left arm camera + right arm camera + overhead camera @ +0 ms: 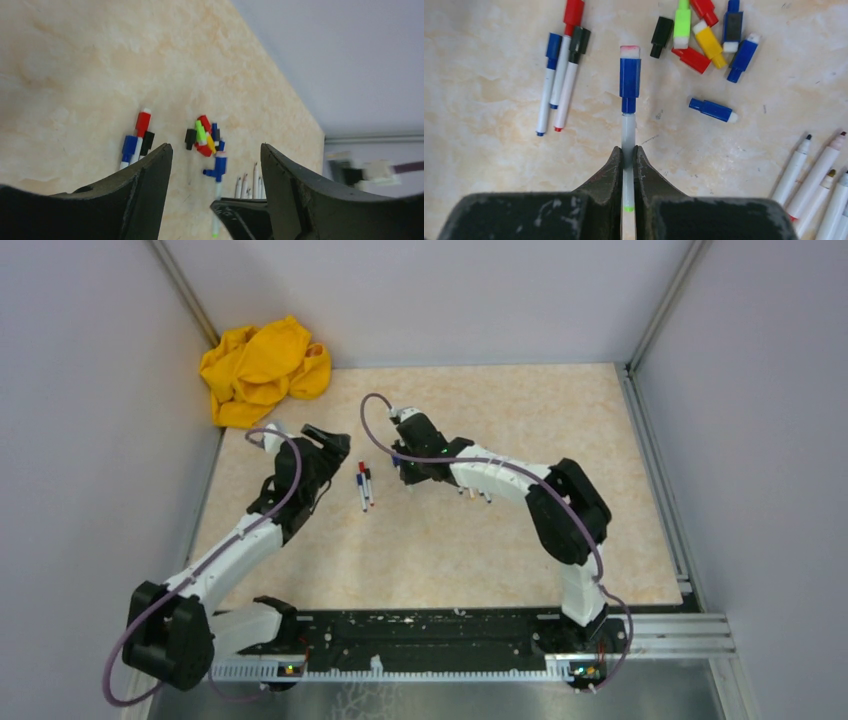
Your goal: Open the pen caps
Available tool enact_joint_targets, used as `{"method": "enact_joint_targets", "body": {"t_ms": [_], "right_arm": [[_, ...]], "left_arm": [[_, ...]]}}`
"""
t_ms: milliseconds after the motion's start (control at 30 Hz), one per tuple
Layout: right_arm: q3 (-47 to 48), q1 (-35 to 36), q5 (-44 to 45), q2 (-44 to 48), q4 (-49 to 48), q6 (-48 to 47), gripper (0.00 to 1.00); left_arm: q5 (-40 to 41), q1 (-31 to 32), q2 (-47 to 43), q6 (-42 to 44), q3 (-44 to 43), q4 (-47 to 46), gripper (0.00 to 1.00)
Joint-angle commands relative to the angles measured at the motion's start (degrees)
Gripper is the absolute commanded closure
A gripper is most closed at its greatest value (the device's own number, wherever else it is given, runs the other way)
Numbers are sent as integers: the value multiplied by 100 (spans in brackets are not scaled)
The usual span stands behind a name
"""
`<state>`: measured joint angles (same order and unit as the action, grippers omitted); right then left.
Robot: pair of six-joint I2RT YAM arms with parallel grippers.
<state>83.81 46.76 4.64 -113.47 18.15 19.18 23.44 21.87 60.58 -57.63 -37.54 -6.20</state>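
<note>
Next, my right gripper puts the pen down between the lone blue cap and the uncapped pens (451, 479) (775, 168), close beside those pens.
My right gripper (627, 150) is shut on the white barrel of a pen (627, 132) with a blue cap (629, 76) still on it and a green rear end. Three capped pens (561, 70) lie to its left; they also show in the top view (364, 484). Loose caps (704, 30) in red, blue, black, yellow and green lie in a heap ahead, and one blue cap (713, 109) lies apart. Several uncapped pens (819, 180) lie at the right. My left gripper (216, 150) is open and empty, above the table and facing the held pen (218, 172) and the cap heap (205, 135).
A crumpled yellow cloth (263, 368) lies in the far left corner. Grey walls enclose the beige table (520, 540) on three sides. The right arm (560, 505) arches over the table's right half.
</note>
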Motion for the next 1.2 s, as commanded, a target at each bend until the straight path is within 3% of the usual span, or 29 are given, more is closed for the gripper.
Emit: {"method": "enact_joint_targets", "body": {"t_ms": [0, 300, 633, 833, 967, 1067, 1167], "right_arm": [[-347, -229, -651, 801, -804, 85, 100], [-645, -492, -1279, 1113, -1002, 91, 100], [-664, -493, -1567, 1143, -963, 62, 100], [-682, -493, -1583, 1139, -877, 44, 100], [-708, -502, -1566, 1178, -850, 27, 100], [-749, -518, -1529, 1233, -846, 5, 100], [-875, -528, -1565, 1337, -988, -11, 100]], "left_arm": [[-1382, 13, 889, -159, -340, -552, 29], [-3281, 12, 2493, -547, -763, -1424, 29], [-3541, 37, 3039, -811, -916, -1814, 33], [-3723, 31, 3274, -877, -883, -2220, 57], [-3861, 30, 3381, -833, -897, -2283, 66], [-3905, 37, 3378, -751, -921, -2302, 97], [-3907, 36, 3340, -721, -905, -2342, 100]]}}
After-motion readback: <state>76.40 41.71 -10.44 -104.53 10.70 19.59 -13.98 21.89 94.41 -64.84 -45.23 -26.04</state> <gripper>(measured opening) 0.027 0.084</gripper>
